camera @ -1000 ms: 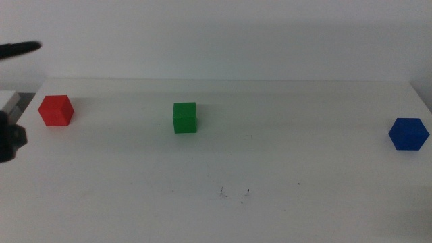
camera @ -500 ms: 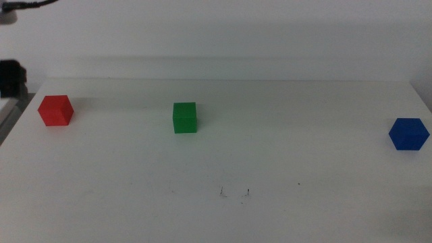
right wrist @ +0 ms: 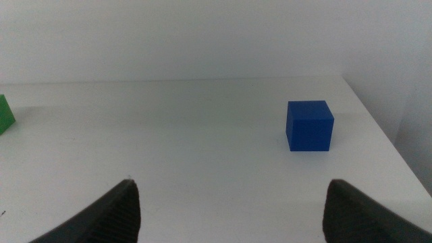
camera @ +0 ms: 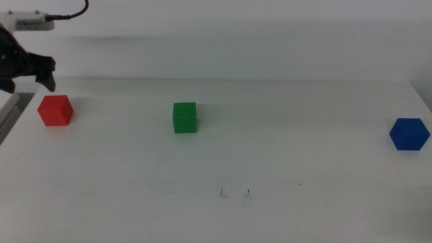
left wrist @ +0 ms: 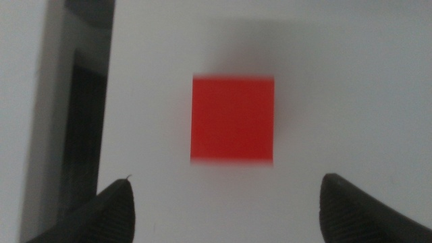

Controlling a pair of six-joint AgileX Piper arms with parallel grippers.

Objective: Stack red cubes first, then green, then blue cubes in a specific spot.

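Note:
The robot's left gripper will close on the red cube's opposite sides (camera: 55,106) (left wrist: 233,119), the ones that face the green cube and the edge of the table.
The red cube (camera: 55,111) sits on the white table (camera: 223,162) at the far left. My left gripper (camera: 30,73) hovers just above and behind it, jaws open; in the left wrist view the red cube (left wrist: 233,120) lies on the table between and ahead of the open jaws, gripper midpoint (left wrist: 229,202). The green cube (camera: 184,117) stands left of centre. The blue cube (camera: 408,133) sits at the far right. My right gripper (right wrist: 229,209) is open and empty, out of the middle view, facing the blue cube (right wrist: 310,125) from a distance.
The table's left edge and a dark gap (left wrist: 77,128) lie right beside the red cube. The green cube's edge (right wrist: 5,113) shows in the right wrist view. Small dark marks (camera: 234,193) are on the table near the front centre.
My left arm has come down from the left edge and swung in over the red cube. The cubes have not moved.

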